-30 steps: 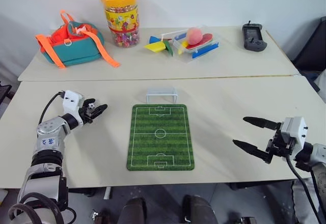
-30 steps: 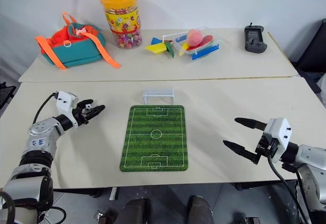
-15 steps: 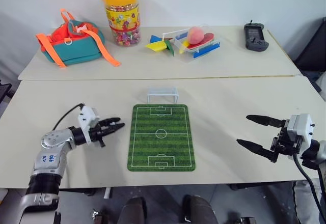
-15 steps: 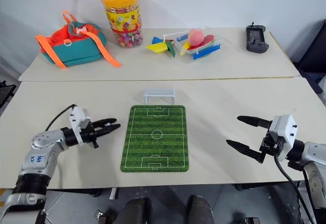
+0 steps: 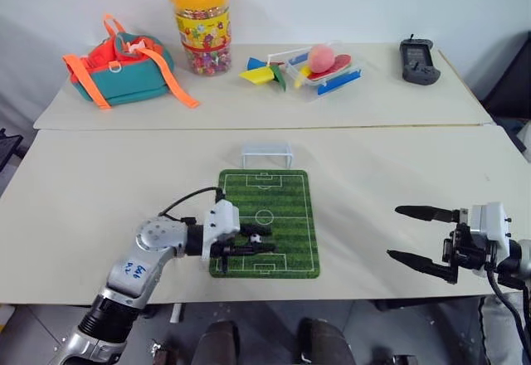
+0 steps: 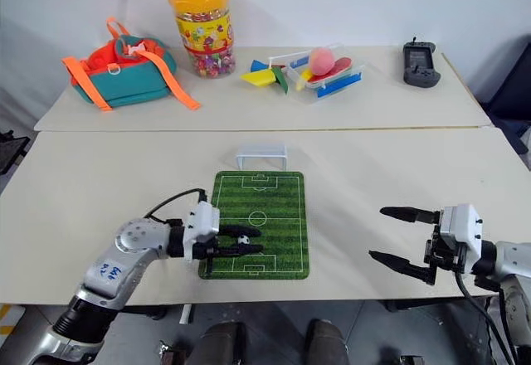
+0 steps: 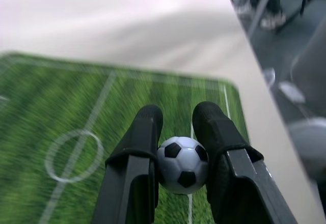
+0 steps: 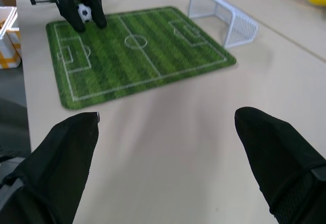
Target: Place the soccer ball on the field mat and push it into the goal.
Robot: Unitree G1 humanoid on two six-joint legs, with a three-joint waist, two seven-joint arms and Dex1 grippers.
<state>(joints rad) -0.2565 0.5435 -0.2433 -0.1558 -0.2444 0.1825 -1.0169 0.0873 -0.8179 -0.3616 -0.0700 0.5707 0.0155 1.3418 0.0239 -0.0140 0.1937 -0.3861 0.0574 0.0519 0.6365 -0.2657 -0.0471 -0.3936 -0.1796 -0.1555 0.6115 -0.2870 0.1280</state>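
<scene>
My left gripper needs to release the soccer ball inside the white box at the field mat's near end (image 5: pixel 261 260) (image 7: pixel 205 201).
The tiny black-and-white soccer ball (image 7: pixel 182 163) sits pinched between the two black fingers of my left gripper (image 5: pixel 259 243), which is shut on it. That gripper hovers over the near left part of the green field mat (image 5: pixel 282 195), pointing to the right. The pale goal (image 5: pixel 266 153) stands just beyond the mat's far end, its mouth facing the mat. My right gripper (image 5: pixel 417 234) is open with nothing between its fingers, over bare table well to the right of the mat. In the right wrist view the mat (image 8: pixel 153 61), the goal (image 8: pixel 221 16) and the held ball (image 8: pixel 84 13) all show.
On the far table stand an orange-and-teal bag (image 5: pixel 123 68), a yellow-lidded jar (image 5: pixel 199 22), a clear tray with coloured toys and a pink ball (image 5: pixel 322 64), and a black handset (image 5: pixel 416 59). A seam (image 5: pixel 249 127) divides the two tables.
My left gripper has swung right and toward the near edge, from the bare table left of the mat to over the mat, carrying the ball. The right gripper has hardly moved.
</scene>
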